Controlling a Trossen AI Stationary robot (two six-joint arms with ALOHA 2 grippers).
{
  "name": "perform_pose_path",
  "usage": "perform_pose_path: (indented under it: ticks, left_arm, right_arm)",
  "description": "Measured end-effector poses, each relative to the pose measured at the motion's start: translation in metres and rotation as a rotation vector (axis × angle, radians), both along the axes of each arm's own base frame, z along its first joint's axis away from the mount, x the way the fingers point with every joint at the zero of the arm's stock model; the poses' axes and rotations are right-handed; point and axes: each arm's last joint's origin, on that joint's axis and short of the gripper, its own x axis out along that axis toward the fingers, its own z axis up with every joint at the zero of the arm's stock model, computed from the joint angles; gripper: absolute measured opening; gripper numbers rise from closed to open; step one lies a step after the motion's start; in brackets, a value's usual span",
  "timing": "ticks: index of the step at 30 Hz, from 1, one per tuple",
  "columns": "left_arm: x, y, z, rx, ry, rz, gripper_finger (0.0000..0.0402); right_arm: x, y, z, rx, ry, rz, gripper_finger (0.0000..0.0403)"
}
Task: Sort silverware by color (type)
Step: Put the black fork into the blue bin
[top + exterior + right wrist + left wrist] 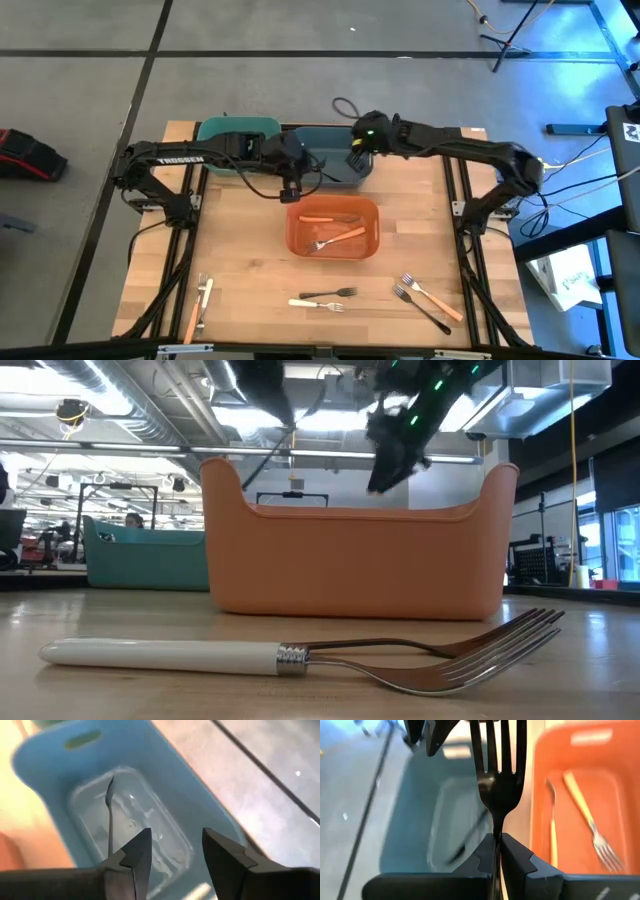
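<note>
My left gripper will let go of the black fork in the blue-grey bin (331, 175) (482, 831), along the side that faces the orange bin.
My left gripper (290, 188) hangs between the blue-grey bin (335, 168) and the orange bin (333, 247), shut on a black fork (497, 775). My right gripper (356, 158) is open above the blue-grey bin (165, 785), touching nothing. A black utensil (109, 815) lies on that bin's floor. Two orange-handled utensils (580, 800) lie in the orange bin (570, 750). Loose on the table are a black fork (328, 294), a white-handled fork (300, 655), a black fork (420, 309), an orange-handled fork (437, 298), and a white (205, 293) and an orange piece (190, 322) at the near left. My left gripper (496, 836) pinches the black fork at its neck (496, 827), just behind the tines, between the two fingers. The fork runs along the fingers and its tines (497, 745) stick out past the fingertips. The fingers hide the handle. The fork is lifted clear of the bins.
A teal bin (238, 132) stands at the far left, beside the blue-grey bin. The orange bin sits mid-table, with open wood to either side of it. The table's metal frame rails (462, 215) run along both sides.
</note>
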Motion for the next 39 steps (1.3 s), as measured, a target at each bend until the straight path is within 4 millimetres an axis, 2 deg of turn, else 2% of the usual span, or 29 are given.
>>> perform_pose_path:
  ticks: [4,7,11,16,22,25,29,34,39]
  left_arm:
    - [0.007,0.005,0.008,0.042,-0.101,-0.013,0.0012]
    - [0.011,0.013,0.013,0.068,-0.167,-0.003,0.0012]
    - [0.019,0.028,0.015,0.107,-0.277,0.005,0.0012]
    - [0.027,0.054,-0.012,0.148,-0.291,0.035,0.0012]
    - [0.035,0.078,-0.057,0.086,-0.194,0.045,0.0012]
    - [0.039,0.084,-0.081,0.069,-0.122,0.047,0.0012]
    - [0.042,0.091,-0.104,0.055,-0.058,0.057,0.0015]
    - [0.046,0.090,-0.119,0.037,0.000,0.052,0.0032]
    - [0.047,0.085,-0.116,0.059,0.006,0.051,0.0063]
  right_arm:
    - [-0.034,0.013,0.027,-0.044,-0.069,-0.008,0.0161]
    - [-0.064,0.024,0.039,-0.114,-0.164,-0.030,0.0161]
    - [-0.097,0.038,0.028,-0.171,-0.308,-0.027,0.0161]
    - [-0.119,0.048,-0.002,-0.229,-0.499,-0.001,0.0161]
    - [-0.121,0.049,-0.033,-0.267,-0.607,0.033,0.0161]
    - [-0.116,0.048,-0.040,-0.309,-0.650,0.056,0.0161]
    - [-0.112,0.047,-0.044,-0.305,-0.653,0.078,0.0161]
    - [-0.103,0.047,-0.065,-0.125,-0.584,0.157,0.0161]
    - [-0.094,0.045,-0.076,-0.138,-0.530,0.220,0.0161]
